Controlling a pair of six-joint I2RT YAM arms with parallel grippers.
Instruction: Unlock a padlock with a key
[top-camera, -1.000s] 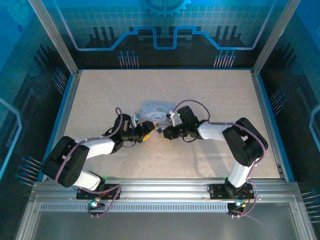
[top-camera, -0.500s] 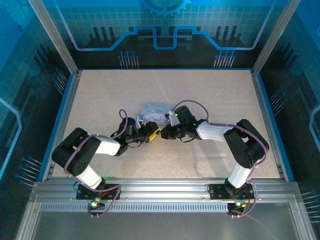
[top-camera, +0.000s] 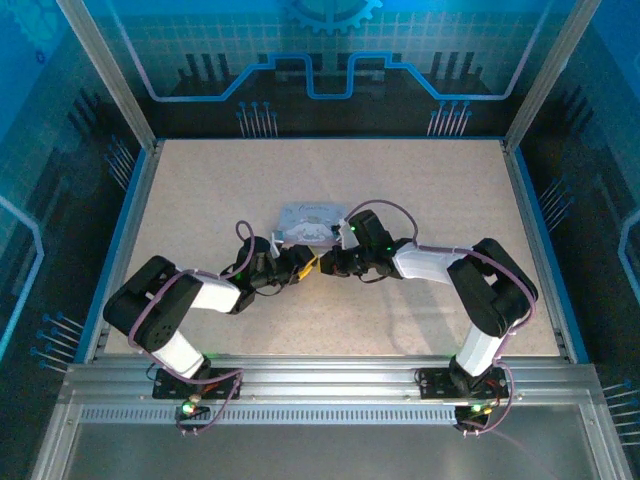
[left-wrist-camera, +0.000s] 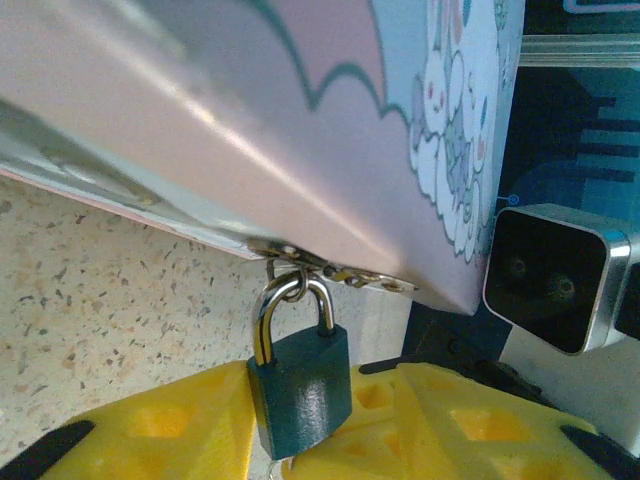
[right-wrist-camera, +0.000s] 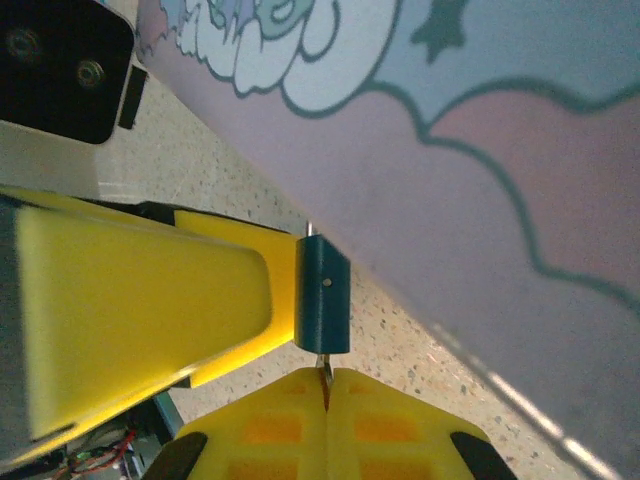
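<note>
The shackle is still shut and my right gripper rolled far over, so it should open, roll back and regrip the key (right-wrist-camera: 323, 362) to turn further.
A small dark blue padlock (left-wrist-camera: 300, 385) hangs by its silvery shackle (left-wrist-camera: 290, 305) from the hasp of a pale lilac cartoon tin (left-wrist-camera: 300, 110). My left gripper (left-wrist-camera: 320, 400) has its yellow fingers (left-wrist-camera: 150, 430) on either side of the padlock's body. The left one touches it, but a firm clamp is not clear. In the right wrist view the padlock (right-wrist-camera: 322, 295) stands just above my right gripper (right-wrist-camera: 327, 390). That gripper is shut on the thin key (right-wrist-camera: 323, 370), whose tip meets the padlock's underside. From above, both grippers meet in front of the tin (top-camera: 305, 218).
The tin rests on the speckled table (top-camera: 420, 190), lying flat behind both grippers. The right wrist's camera housing (left-wrist-camera: 555, 275) sits close to the right of the padlock. Blue walls and metal posts (top-camera: 110, 90) ring the table.
My left arm has pushed in toward the tin and its jaws have narrowed around the padlock. The right gripper has stayed shut and shifted slightly left.
</note>
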